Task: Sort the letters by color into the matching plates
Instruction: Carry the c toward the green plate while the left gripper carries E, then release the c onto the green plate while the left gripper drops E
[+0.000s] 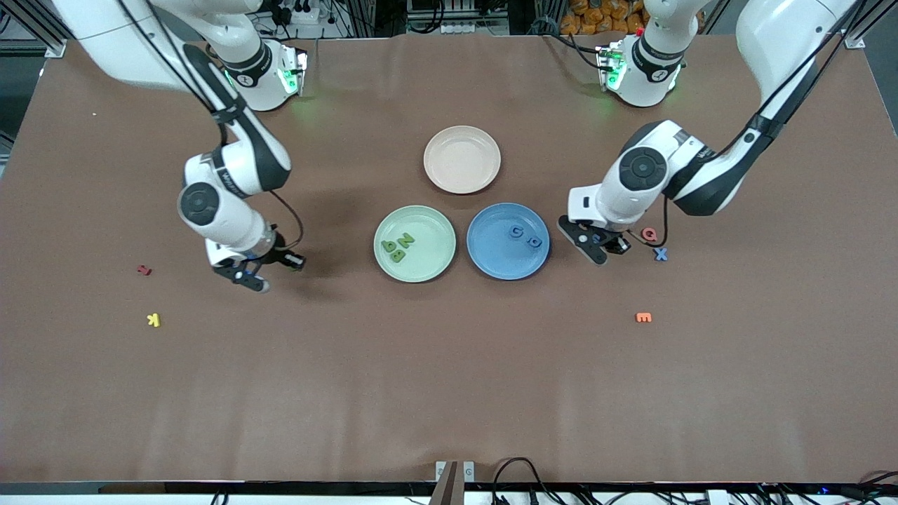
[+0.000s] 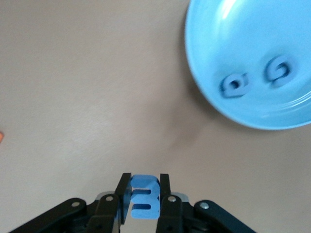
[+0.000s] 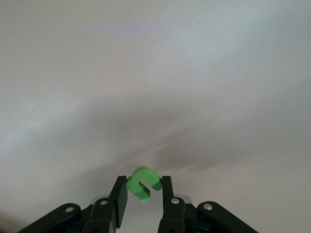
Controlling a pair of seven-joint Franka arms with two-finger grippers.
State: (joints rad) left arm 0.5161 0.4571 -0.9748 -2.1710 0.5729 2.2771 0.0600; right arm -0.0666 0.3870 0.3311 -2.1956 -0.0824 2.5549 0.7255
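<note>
The robot's left gripper should release the blue letter in the blue plate (image 1: 508, 221) (image 2: 307, 73), next to the G, toward the beige-pink plate. The blue letter now hangs low beside the blue plate.
My left gripper (image 1: 600, 247) is shut on a blue letter (image 2: 145, 196) and hangs low over the table beside the blue plate (image 1: 505, 264), toward the left arm's end. Two blue letters (image 1: 525, 236) lie in that plate, which also shows in the left wrist view (image 2: 233, 39). My right gripper (image 1: 270, 268) is shut on a green letter (image 3: 144, 184), low over bare table toward the right arm's end from the mint green plate (image 1: 431, 261). Green letters (image 1: 398, 246) lie in that plate.
An empty beige-pink plate (image 1: 462, 159) sits farther from the front camera. A red letter (image 1: 649, 234), a blue X (image 1: 660, 254) and an orange letter (image 1: 643, 318) lie near the left gripper. A red letter (image 1: 144, 269) and a yellow K (image 1: 153, 320) lie toward the right arm's end.
</note>
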